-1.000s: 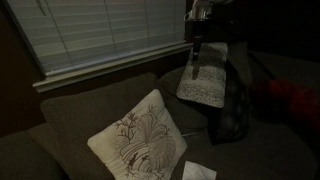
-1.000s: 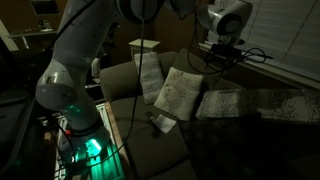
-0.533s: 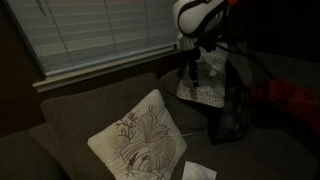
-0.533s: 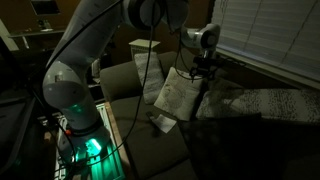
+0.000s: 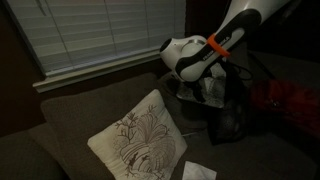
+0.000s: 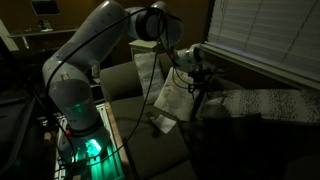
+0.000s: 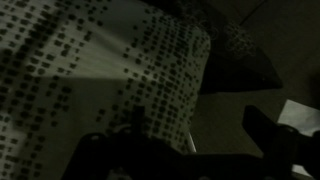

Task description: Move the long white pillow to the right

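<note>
Next, the gripper closes on the long white pillow's corner [image 5: 182,96] nearest the square cream pillow, taking the long white pillow by that end.
The long white pillow [image 7: 90,70], off-white with rows of dark flecks, fills the left and top of the wrist view. In an exterior view it leans on the sofa back [image 5: 213,92], mostly hidden behind the robot wrist. It shows dimly in the other exterior view [image 6: 228,103]. My gripper [image 7: 195,135] is open and low over the pillow's right edge. One finger is over the pillow, the other over the bare seat. In both exterior views the gripper [image 5: 197,86] [image 6: 203,88] is right at the pillow. Whether it touches is too dark to tell.
A square cream pillow with a branch design [image 5: 135,140] [image 6: 178,95] leans on the sofa. A dark dotted pillow [image 5: 232,115] sits beside the long one. White paper [image 5: 197,172] [image 6: 160,123] lies on the seat. Window blinds [image 5: 100,35] are behind the sofa. A red object [image 5: 290,100] sits nearby.
The arm has dropped from above the sofa back down to the long white pillow, and the wrist has tilted over. The pillows have not moved.
</note>
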Motion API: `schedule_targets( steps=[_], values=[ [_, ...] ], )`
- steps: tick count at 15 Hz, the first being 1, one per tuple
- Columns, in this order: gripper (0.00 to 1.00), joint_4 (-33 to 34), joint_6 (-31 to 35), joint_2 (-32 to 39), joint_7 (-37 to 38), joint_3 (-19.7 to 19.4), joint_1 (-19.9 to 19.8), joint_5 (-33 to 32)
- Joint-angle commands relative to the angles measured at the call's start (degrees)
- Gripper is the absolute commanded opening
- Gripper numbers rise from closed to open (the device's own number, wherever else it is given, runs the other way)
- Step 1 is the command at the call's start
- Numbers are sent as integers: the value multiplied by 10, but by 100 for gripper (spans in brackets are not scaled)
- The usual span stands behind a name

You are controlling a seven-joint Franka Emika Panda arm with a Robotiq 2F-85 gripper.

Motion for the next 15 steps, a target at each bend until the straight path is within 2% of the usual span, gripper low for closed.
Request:
schedule_targets(
  steps=[1,6,10,12,15],
  values=[
    [100,66,-3,65,17,-29,25,-89],
    [100,104,-6,99,42,-29,60,-198],
    [100,102,-1,88,79,-21,89,-280],
    [100,142,2,116,97,-20,88,-307],
    [100,178,16,151,124,-11,72,-307]
  ],
)
